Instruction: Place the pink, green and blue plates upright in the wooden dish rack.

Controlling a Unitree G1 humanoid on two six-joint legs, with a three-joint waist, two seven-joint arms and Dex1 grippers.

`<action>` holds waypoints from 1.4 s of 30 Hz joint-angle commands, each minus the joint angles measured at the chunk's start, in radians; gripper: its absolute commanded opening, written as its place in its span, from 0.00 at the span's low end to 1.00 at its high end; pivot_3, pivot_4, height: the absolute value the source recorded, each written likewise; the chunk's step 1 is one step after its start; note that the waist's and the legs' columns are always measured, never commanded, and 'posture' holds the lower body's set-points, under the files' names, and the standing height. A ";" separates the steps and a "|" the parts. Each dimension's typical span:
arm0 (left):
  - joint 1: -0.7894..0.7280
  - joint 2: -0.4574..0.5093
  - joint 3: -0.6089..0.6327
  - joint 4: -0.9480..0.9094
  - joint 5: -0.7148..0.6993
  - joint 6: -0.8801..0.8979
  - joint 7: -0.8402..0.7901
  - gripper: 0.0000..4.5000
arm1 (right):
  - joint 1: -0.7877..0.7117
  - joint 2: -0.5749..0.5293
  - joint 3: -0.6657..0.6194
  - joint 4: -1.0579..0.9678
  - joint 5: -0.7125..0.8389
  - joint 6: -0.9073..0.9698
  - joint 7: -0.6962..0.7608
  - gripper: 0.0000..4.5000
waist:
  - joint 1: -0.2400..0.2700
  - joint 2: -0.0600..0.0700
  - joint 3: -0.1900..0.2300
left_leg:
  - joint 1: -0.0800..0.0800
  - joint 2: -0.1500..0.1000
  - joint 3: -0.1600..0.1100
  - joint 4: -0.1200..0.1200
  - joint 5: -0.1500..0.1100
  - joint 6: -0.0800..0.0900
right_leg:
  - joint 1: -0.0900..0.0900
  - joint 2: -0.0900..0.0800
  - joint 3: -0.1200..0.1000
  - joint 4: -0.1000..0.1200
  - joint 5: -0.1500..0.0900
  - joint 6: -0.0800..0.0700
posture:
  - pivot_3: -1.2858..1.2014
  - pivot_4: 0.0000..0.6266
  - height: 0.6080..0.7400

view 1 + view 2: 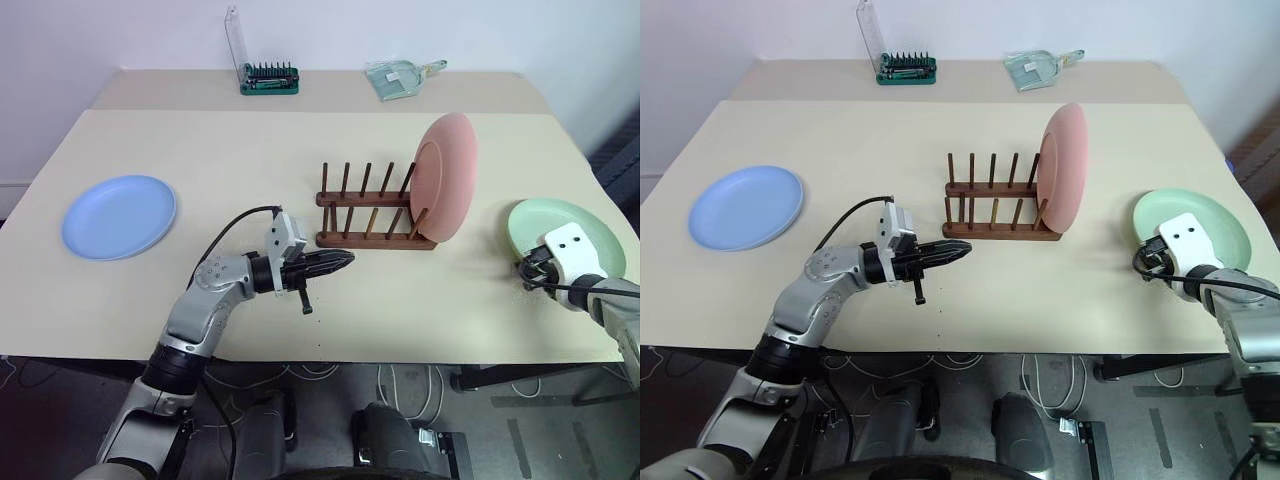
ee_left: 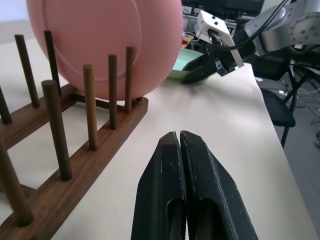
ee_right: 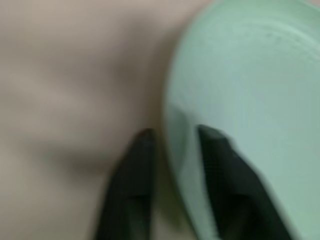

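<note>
The robot's right gripper should release the green plate upright in the rack slot (image 1: 390, 223) next to the pink plate.
The pink plate (image 1: 445, 178) stands upright in the right end of the wooden dish rack (image 1: 375, 215) at the table's middle. The blue plate (image 1: 119, 216) lies flat at the far left. The green plate (image 1: 570, 235) lies flat at the far right. My right gripper (image 1: 527, 270) is at the green plate's near left edge; in the right wrist view its fingers (image 3: 220, 150) straddle the rim of the green plate (image 3: 250, 75), one inside and one outside, closed on it. My left gripper (image 1: 345, 261) is shut and empty, pointing right just in front of the rack's left end.
A green bit box (image 1: 269, 78) with a raised clear lid and a clear plastic scoop (image 1: 400, 77) sit at the table's back. The table's front edge (image 1: 400, 358) runs close below both grippers. Bare tabletop lies between the rack and the blue plate.
</note>
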 commanded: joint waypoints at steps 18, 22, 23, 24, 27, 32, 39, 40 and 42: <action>-0.019 -0.015 -0.005 -0.072 -0.024 0.044 0.005 0.01 | -0.437 0.123 -0.220 -0.552 0.211 -0.093 -0.070 0.01 | 0.003 0.002 0.001 | 0.000 0.002 -0.001 -0.002 0.002 -0.003 | -0.002 0.003 0.001 0.001 0.000 -0.001 | 0.52 0.24 0.94; -0.015 -0.016 -0.003 -0.076 -0.031 0.054 0.007 0.01 | -0.467 0.215 -0.157 -0.726 0.588 0.090 -0.045 0.01 | 0.001 0.001 0.001 | -0.002 0.001 -0.001 -0.001 0.001 -0.002 | -0.002 0.000 0.001 0.001 0.000 0.000 | 0.52 0.24 0.94; -0.013 -0.016 -0.002 -0.077 -0.032 0.056 0.008 0.01 | -0.469 0.241 -0.143 -0.749 0.657 0.114 -0.062 0.01 | 0.000 0.001 0.001 | -0.002 0.002 -0.002 -0.001 0.001 -0.002 | -0.001 0.000 0.001 0.001 0.000 0.000 | 0.52 0.24 0.94; -0.012 -0.016 -0.002 -0.078 -0.032 0.057 0.009 0.01 | -0.472 0.256 -0.135 -0.763 0.702 0.131 -0.078 0.01 | -0.001 0.001 0.001 | -0.002 0.001 -0.002 -0.001 0.001 -0.002 | -0.001 0.000 0.001 0.001 0.000 -0.001 | 0.52 0.24 0.94; -0.006 -0.016 0.000 -0.087 -0.031 0.060 0.018 0.01 | -0.507 0.423 -0.067 -0.757 0.876 0.144 -0.225 0.01 | -0.003 0.001 0.001 | -0.002 0.001 -0.002 0.000 -0.001 0.002 | -0.001 -0.001 0.001 0.002 0.000 -0.001 | 0.52 0.24 0.94; 0.005 -0.014 0.004 -0.099 -0.029 0.061 0.034 0.01 | -0.465 0.521 -0.039 -0.705 0.912 0.158 -0.341 0.01 | -0.001 0.001 0.001 | -0.002 0.001 -0.002 0.000 -0.002 0.003 | -0.003 -0.001 0.000 0.003 0.001 -0.001 | 0.52 0.24 0.94; 0.016 -0.003 0.009 -0.106 -0.034 0.058 0.038 0.01 | -0.377 0.579 -0.054 -0.631 0.917 0.127 -0.381 0.01 | -0.002 0.001 0.001 | -0.005 0.001 -0.002 0.001 0.000 0.000 | -0.005 0.000 0.000 0.003 0.001 -0.001 | 0.52 0.24 0.94; 0.017 -0.002 0.010 -0.107 -0.034 0.058 0.038 0.01 | -0.366 0.579 -0.051 -0.630 0.913 0.128 -0.379 0.01 | -0.002 0.001 0.001 | -0.006 0.001 -0.002 0.001 0.000 0.000 | -0.005 0.001 0.000 0.003 0.001 -0.001 | 0.52 0.24 0.94; 0.020 0.001 0.012 -0.108 -0.035 0.057 0.038 0.01 | -0.340 0.594 -0.049 -0.621 0.925 0.130 -0.385 0.01 | -0.003 0.001 0.001 | -0.006 0.001 -0.002 0.001 0.000 0.000 | -0.006 0.001 0.000 0.003 0.001 -0.001 | 0.52 0.24 0.94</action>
